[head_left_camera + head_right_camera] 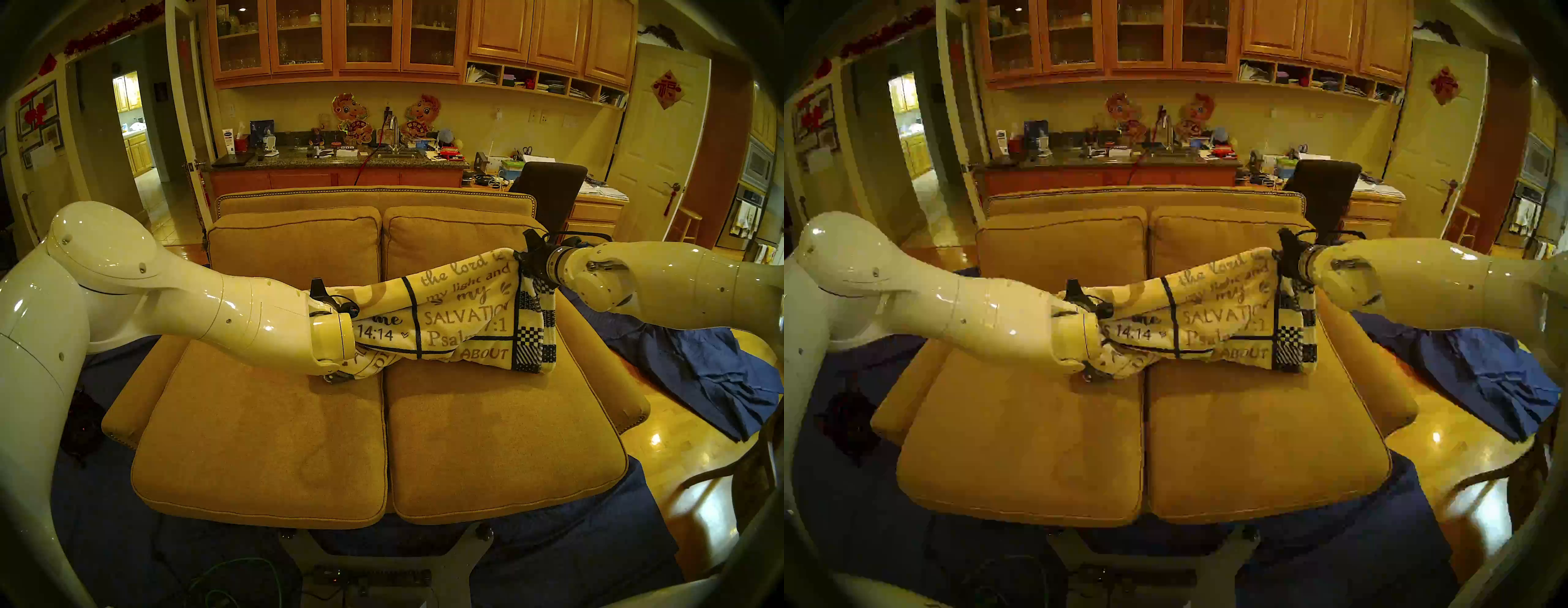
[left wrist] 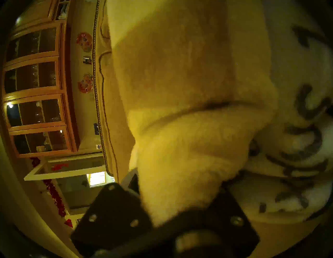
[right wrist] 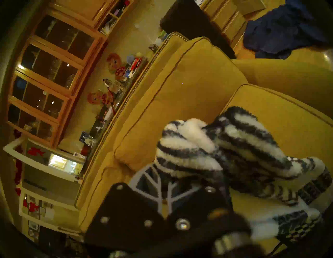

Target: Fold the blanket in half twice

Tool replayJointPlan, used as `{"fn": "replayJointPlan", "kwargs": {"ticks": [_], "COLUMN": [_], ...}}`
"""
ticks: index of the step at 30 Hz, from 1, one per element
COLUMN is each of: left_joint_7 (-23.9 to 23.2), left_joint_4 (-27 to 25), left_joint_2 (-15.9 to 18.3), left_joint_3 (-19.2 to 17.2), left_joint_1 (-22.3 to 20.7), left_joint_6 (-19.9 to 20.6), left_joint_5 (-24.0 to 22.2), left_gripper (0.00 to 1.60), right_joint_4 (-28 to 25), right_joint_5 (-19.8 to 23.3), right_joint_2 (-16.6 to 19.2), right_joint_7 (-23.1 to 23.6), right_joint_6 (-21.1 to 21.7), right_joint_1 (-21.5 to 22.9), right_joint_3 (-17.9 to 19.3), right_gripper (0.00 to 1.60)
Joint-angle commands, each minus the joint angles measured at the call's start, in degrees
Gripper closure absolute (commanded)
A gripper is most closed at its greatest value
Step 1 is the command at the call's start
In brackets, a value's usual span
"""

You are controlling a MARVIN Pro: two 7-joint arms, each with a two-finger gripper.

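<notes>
Next, my left gripper releases its blanket end at the back of the sofa seat [image 1: 366,346], beside the cushion seam.
The blanket [image 1: 449,314] [image 1: 1208,316], cream with navy-bordered verse panels and a checkered edge, hangs bunched between my two grippers. It hangs over the back half of the sofa seat, its lower folds close to the cushions. My left gripper [image 1: 339,377] [image 1: 1091,375] is mostly hidden behind its wrist. The left wrist view shows my left gripper [image 2: 180,207] shut on a thick fold of plush blanket [image 2: 189,153]. My right gripper [image 1: 521,260] [image 1: 1280,257] is higher, at the right. In its wrist view my right gripper [image 3: 180,189] is shut on the striped navy-and-white edge of the blanket [image 3: 225,147].
A tan two-cushion sofa [image 1: 297,424] fills the middle, its back cushions just behind the blanket. A plain dark blue cloth [image 1: 700,369] lies crumpled past the right armrest, and more blue cloth [image 1: 551,552] covers the floor in front. A dark chair [image 1: 547,191] stands behind the sofa.
</notes>
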Motion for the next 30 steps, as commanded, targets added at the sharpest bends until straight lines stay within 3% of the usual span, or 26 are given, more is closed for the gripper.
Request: {"fn": "replayJointPlan", "kwargs": {"ticks": [1, 16, 20, 21, 22, 23, 24, 25, 26, 27, 28, 29, 30], "left_joint_7": [-2.75, -12.76, -14.88, -16.27, -16.66, -17.82, -18.15, -19.05, -19.05, -19.97, -20.54, -21.39, -22.02], "left_joint_4": [5.13, 19.27, 21.78, 24.71, 23.9, 26.85, 25.23, 27.43, 27.43, 28.69, 29.17, 29.85, 32.0], "left_joint_2": [-2.26, -7.95, -8.74, -9.67, -9.27, -10.31, -9.64, -10.43, -10.43, -10.91, -11.06, -11.28, -12.05], "left_joint_3": [1.02, 3.77, 4.47, 4.65, 4.82, 4.92, 5.16, 5.25, 5.25, 5.53, 5.6, 5.82, 5.88], "left_joint_1": [1.19, 7.04, 7.74, 8.62, 8.09, 9.05, 8.12, 8.77, 8.77, 8.91, 8.84, 8.76, 9.44], "left_joint_6": [-3.14, -13.91, -16.03, -17.43, -17.87, -18.79, -19.12, -19.78, -19.78, -20.34, -20.74, -21.3, -21.74], "left_joint_5": [2.26, 6.69, 7.64, 8.04, 8.27, 8.52, 8.79, 9.0, 9.0, 9.39, 9.52, 9.82, 9.95], "left_gripper": [1.6, 1.59, 1.48, 1.24, 1.2, 1.17, 0.98, 0.83, 0.83, 0.4, 0.41, 0.21, 0.0], "right_joint_4": [4.97, 13.02, 14.77, 15.84, 16.4, 16.98, 17.74, 17.81, 17.81, 18.34, 18.6, 19.31, 19.8], "right_joint_5": [-0.16, -0.16, -0.16, -0.16, -0.16, -0.16, -0.16, -0.16, -0.16, -0.16, -0.16, -0.16, -0.16], "right_joint_2": [-4.5, -12.95, -14.75, -15.8, -16.3, -16.83, -17.36, -17.6, -17.6, -17.97, -18.14, -18.53, -18.76], "right_joint_7": [-1.65, -5.63, -6.01, -6.15, -6.24, -6.3, -6.37, -6.43, -6.43, -6.49, -6.54, -6.59, -6.55], "right_joint_6": [-5.01, -15.37, -17.73, -18.96, -19.59, -20.31, -20.65, -21.5, -21.5, -22.16, -22.53, -23.13, -23.42], "right_joint_1": [-3.14, -12.34, -14.31, -15.34, -15.86, -16.45, -17.04, -17.23, -17.23, -17.63, -17.79, -18.18, -18.38], "right_joint_3": [3.25, 10.26, 12.36, 13.48, 14.11, 14.88, 15.77, 16.17, 16.17, 17.04, 17.56, 18.53, 19.1], "right_gripper": [1.6, 1.6, 1.6, 1.6, 1.6, 1.6, 1.6, 1.6, 1.6, 1.6, 1.6, 1.6, 1.48]}}
